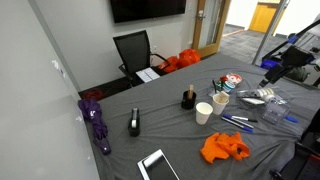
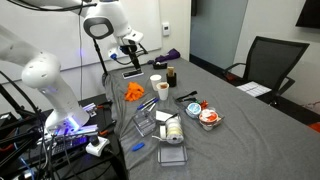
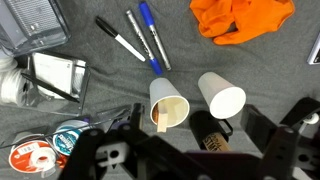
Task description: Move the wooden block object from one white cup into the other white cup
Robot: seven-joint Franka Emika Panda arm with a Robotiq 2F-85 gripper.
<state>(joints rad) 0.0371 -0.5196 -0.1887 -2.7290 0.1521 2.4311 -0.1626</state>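
Observation:
The wooden block's upper end [image 1: 222, 95] [image 3: 162, 126], inside the white cup nearer the clear plastic box, is next for my gripper to go to and close on.
Two white cups stand side by side on the grey table. In the wrist view the left cup [image 3: 168, 103] holds the tan wooden block [image 3: 162, 116], which leans inside it; the right cup [image 3: 222, 96] looks empty. Both cups also show in both exterior views [image 1: 204, 112] [image 1: 221, 100] [image 2: 155, 82] [image 2: 162, 92], where the block can be seen inside one of them. My gripper [image 3: 195, 152] hangs well above the cups, open and empty, its dark fingers at the bottom of the wrist view. It also shows in both exterior views [image 1: 272, 74] [image 2: 132, 46].
A dark cylindrical holder [image 3: 210, 133] stands right next to the cups. Markers [image 3: 122, 38] and a blue pen [image 3: 154, 34], an orange cloth [image 3: 244, 18], a clear plastic box [image 3: 55, 76] and tape rolls [image 3: 36, 156] lie around. A purple umbrella [image 1: 97, 120] and a tablet [image 1: 155, 165] lie farther off.

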